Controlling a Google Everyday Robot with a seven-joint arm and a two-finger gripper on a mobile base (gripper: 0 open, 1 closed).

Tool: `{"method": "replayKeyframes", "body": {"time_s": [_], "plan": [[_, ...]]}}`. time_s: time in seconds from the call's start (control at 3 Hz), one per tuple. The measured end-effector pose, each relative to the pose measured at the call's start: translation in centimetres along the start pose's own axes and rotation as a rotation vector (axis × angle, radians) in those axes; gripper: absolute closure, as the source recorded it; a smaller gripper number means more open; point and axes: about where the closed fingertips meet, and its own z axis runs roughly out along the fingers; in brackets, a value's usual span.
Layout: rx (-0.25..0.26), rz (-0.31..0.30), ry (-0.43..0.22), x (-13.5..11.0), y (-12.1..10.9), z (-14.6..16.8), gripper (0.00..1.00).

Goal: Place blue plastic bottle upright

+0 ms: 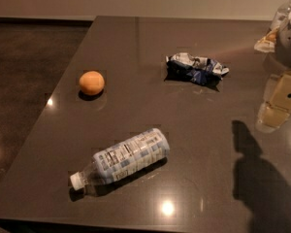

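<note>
I will next move to the blue plastic bottle and grip across the bottle's middle [125, 160], on its label between cap and bottom.
The blue plastic bottle [121, 160] lies on its side near the front left of the dark table [150, 106]. Its white cap points to the lower left and its pale blue-and-white label faces up. My gripper [277, 106] hangs at the right edge of the view, above the table's right side. It is well apart from the bottle, to its right and farther back, and it touches nothing. Part of the arm is cut off by the frame edge.
An orange [91, 83] sits on the left of the table, behind the bottle. A crumpled blue-and-white wrapper [196, 68] lies at the middle back. The arm's shadow [262, 178] falls on the front right. The table's left edge drops to a dark floor [24, 81].
</note>
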Motion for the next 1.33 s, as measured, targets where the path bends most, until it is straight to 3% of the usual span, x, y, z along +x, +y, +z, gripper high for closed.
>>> {"method": "replayKeyframes", "body": {"time_s": [0.33,0.67,1.0,1.33], "plan": [[0.0,0.0,0.0,0.0,0.0,0.0,0.0],[-0.009,-0.062,-0.025,-2.0,0.3,0.3,0.0],[-0.042,-0.192,-0.077,-5.8,2.0,1.4,0.0],[-0.104,-0.353,-0.12,-10.0,5.3,3.4,0.0]]}}
